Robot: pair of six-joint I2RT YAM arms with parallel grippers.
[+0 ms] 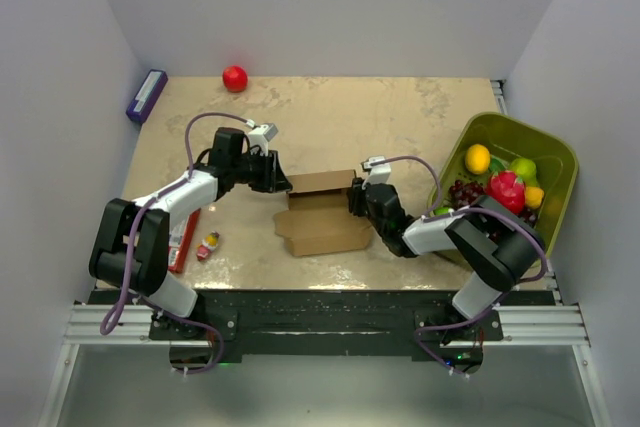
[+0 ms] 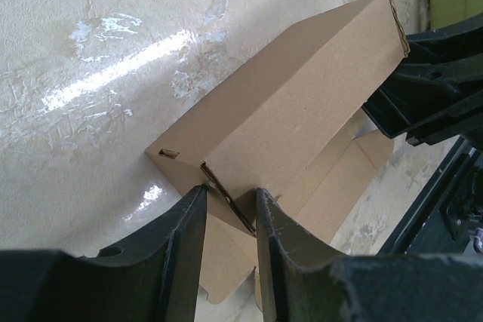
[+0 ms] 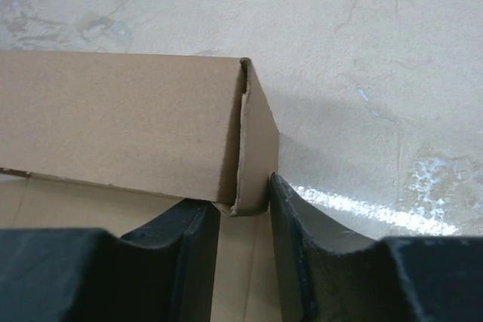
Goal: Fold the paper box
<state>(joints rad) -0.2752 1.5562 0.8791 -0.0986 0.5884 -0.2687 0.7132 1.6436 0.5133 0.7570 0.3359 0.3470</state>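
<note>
My left gripper faces an end flap that gapes from the folded side, so it should open and pinch their front corner (image 2: 251,228) while my right gripper holds on to the other end.
The paper box (image 1: 325,212) is plain brown cardboard, partly folded, lying at the table's middle with one long wall raised at the back and a flat panel in front. My left gripper (image 1: 284,183) is at its left end. In the left wrist view the jaws (image 2: 230,200) are closed on the end flap of the box (image 2: 302,103). My right gripper (image 1: 356,201) is at its right end. In the right wrist view the jaws (image 3: 243,205) pinch the folded end wall of the box (image 3: 121,118).
A green basket (image 1: 556,154) of fruit stands at the right. A red ball (image 1: 235,78) and a small purple box (image 1: 146,95) lie at the back left. A red flat pack (image 1: 183,242) and a small bottle (image 1: 209,245) lie near the left arm.
</note>
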